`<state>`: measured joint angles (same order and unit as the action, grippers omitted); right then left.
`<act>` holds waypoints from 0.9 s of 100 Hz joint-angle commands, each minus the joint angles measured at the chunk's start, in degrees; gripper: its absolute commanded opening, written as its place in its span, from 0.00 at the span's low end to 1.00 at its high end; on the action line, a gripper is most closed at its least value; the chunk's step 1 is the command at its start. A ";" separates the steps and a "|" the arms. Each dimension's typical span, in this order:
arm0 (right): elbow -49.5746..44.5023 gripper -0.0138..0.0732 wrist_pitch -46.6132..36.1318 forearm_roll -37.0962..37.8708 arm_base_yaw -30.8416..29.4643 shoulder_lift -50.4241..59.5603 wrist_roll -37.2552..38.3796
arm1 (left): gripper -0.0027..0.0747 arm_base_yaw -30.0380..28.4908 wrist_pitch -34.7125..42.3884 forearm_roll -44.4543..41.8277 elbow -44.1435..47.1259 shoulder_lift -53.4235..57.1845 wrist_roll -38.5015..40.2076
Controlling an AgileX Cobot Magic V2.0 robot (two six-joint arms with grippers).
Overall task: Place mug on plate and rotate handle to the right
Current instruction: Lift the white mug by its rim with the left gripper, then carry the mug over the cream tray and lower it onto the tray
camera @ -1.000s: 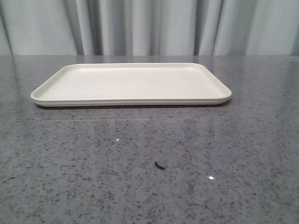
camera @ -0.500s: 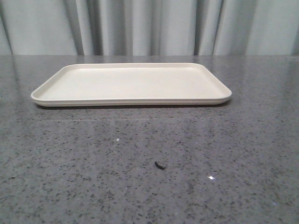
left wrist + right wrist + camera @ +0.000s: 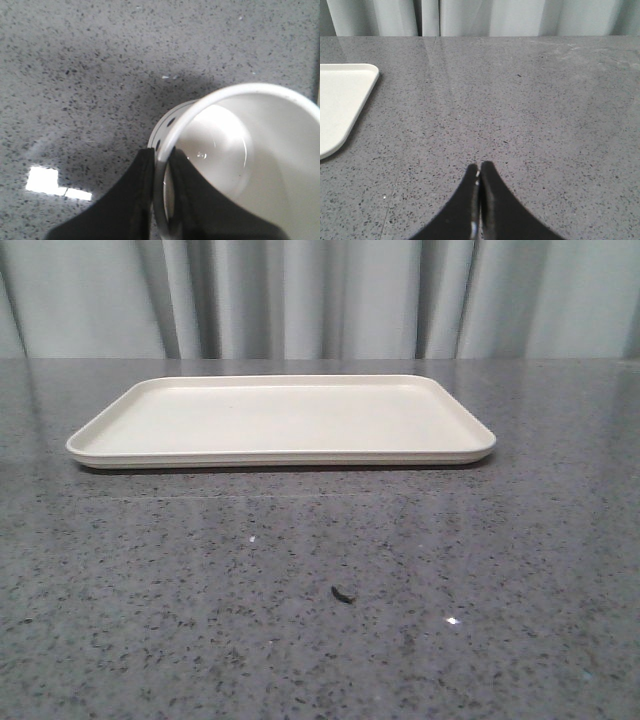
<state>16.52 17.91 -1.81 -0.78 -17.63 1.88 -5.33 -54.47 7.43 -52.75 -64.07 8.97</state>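
The robot's left gripper needs to release the white mug on the cream-white plate (image 3: 246, 435), near the middle of the plate's front edge.
The cream-white plate (image 3: 280, 420) lies flat at the far middle of the grey stone table, with nothing on it; its corner (image 3: 340, 105) also shows in the right wrist view. In the left wrist view my left gripper (image 3: 161, 157) is shut on the rim of the white mug (image 3: 250, 150), one finger outside the wall and one inside, over bare tabletop. Black dots of the print show on the mug's outer wall. The handle is hidden. My right gripper (image 3: 479, 169) is shut on nothing, low over the table to the right of the plate. Neither gripper nor the mug appears in the front view.
A small dark speck (image 3: 342, 593) lies on the table in front of the plate. Pale curtains (image 3: 320, 295) hang behind the table's far edge.
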 commanded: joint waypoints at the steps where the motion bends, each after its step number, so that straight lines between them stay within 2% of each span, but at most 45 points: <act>1: 2.06 0.08 -4.74 0.03 -0.33 -0.97 -0.54 | 0.01 -0.24 2.19 3.34 -1.74 0.83 0.16; 20: 2.06 0.08 -4.74 0.03 -0.33 -0.97 -0.54 | 0.01 -0.24 4.71 13.69 -1.74 0.83 2.75; 44: 2.06 0.08 -4.80 0.03 -0.33 -0.97 -0.54 | 0.01 0.31 6.89 15.37 -3.87 0.83 10.17; 66: 2.06 0.08 -5.09 0.03 -0.33 -0.97 -0.54 | 0.01 7.72 12.88 15.12 -7.41 0.20 18.78; 90: 2.06 0.08 -5.09 0.03 -0.33 -0.97 -0.54 | 0.01 17.31 16.17 15.02 -11.78 -6.71 26.48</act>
<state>16.52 17.79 -1.81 -0.78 -17.63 1.88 8.46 -43.32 20.74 -60.82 -69.08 32.18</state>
